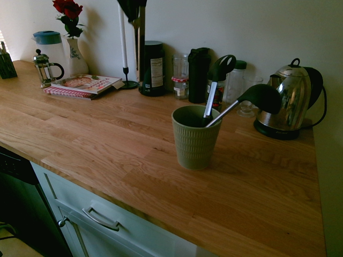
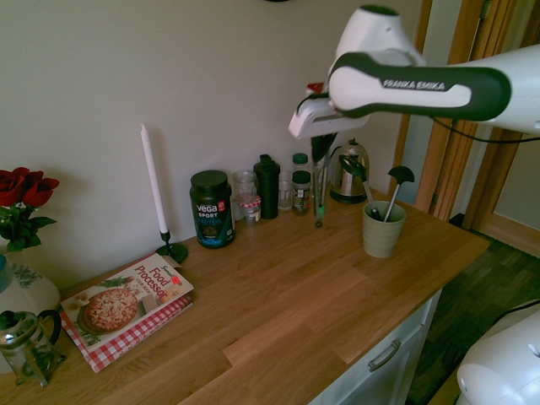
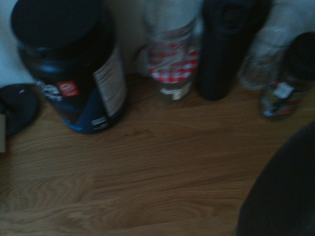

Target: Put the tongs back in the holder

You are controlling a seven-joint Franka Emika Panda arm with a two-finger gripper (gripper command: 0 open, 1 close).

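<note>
The tongs now hang high above the counter. Next, my gripper releases the tongs in the olive holder (image 2: 384,205), between the ladle and the utensil with the looped head.
The tongs (image 2: 320,190) hang straight down from my gripper (image 2: 322,150), which is shut on their upper end high above the counter. Their metal handle end hovers in the air in front of the row of jars, to the left of the holder (image 2: 382,229) in the second exterior view. In the first exterior view the tongs (image 1: 140,43) drop in from the top edge, in front of the dark canister. The olive ribbed holder (image 1: 194,140) stands mid-counter with a ladle (image 1: 260,96) and a loop-headed utensil (image 1: 222,67) in it. A dark blur (image 3: 280,191) fills a corner of the wrist view.
Along the wall stand a candle (image 1: 124,48), a dark canister (image 1: 153,67), small jars (image 1: 180,80), a black bottle (image 1: 199,75) and a steel kettle (image 1: 292,101). A cookbook (image 1: 83,85), a French press (image 1: 45,68) and a vase of roses (image 1: 72,37) sit at the far left.
</note>
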